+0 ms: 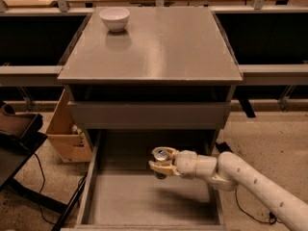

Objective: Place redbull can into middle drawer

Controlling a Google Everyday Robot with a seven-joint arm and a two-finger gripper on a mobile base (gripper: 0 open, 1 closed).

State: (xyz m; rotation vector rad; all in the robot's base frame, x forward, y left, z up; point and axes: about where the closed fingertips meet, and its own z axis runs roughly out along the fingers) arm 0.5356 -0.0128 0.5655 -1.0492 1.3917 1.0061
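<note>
My gripper is to set the redbull can down near the centre of the middle drawer's grey bottom (141,186).
The middle drawer (120,203) is pulled out wide below the cabinet, with a flat grey floor and low side walls. My gripper (159,161) reaches in from the right on a white arm and is shut on the redbull can (160,155). The can's shiny silver top faces up, and its body is mostly hidden between the fingers (158,168). The can hangs above the drawer floor, near the drawer's middle and toward its back.
A white bowl (114,18) stands at the back left of the cabinet top (159,47). A closed grey drawer front (149,115) sits above the open drawer. A cardboard box (65,134) and cables lie on the floor at the left.
</note>
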